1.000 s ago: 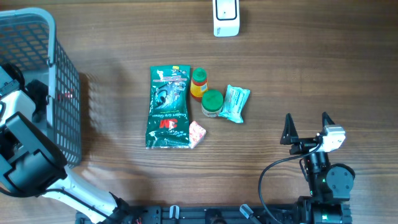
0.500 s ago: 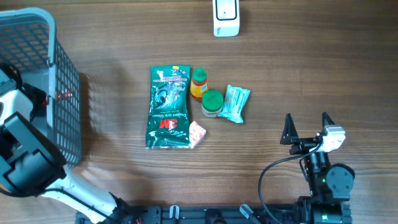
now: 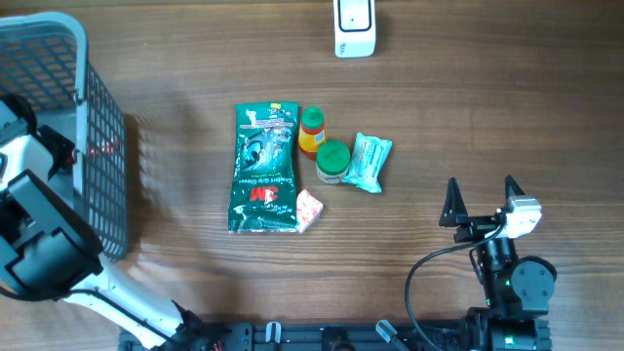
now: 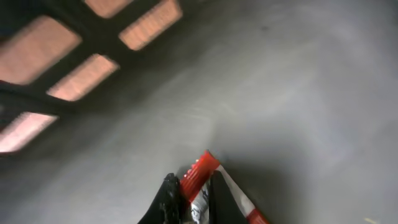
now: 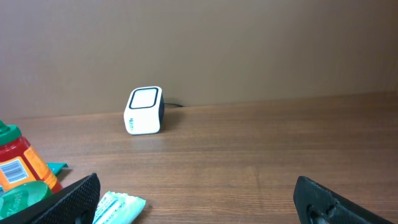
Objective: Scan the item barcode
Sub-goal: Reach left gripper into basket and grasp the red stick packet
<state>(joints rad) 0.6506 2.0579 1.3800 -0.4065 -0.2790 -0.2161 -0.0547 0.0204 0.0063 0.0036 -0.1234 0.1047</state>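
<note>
I can see my left gripper pinching the slanting packet close to its red tip, so I should open it and take the packet's red part (image 4: pixel 256 216) past the white band before lifting.
Inside the grey mesh basket (image 3: pixel 93 117), my left gripper (image 4: pixel 194 191) is shut on a red and white packet (image 4: pixel 202 174). The packet's top edge sticks up between the two dark fingers (image 4: pixel 169 198). It lies against the basket's grey floor. From overhead the left arm (image 3: pixel 34 214) reaches into the basket and hides the gripper. The white scanner (image 3: pixel 354 27) stands at the far edge of the table and also shows as the scanner (image 5: pixel 144 111) in the right wrist view. My right gripper (image 3: pixel 480 197) stands open near the front right, holding nothing.
Mid-table lie a green 3M pack (image 3: pixel 263 168), an orange bottle with a green cap (image 3: pixel 312 130), a green-lidded jar (image 3: pixel 332 161), a teal packet (image 3: pixel 368 162) and a small pink packet (image 3: pixel 308 210). The basket's walls stand close around the left gripper.
My left gripper went from wide open to shut on the red and white packet inside the basket. The left arm shifted slightly. The right arm has not moved.
</note>
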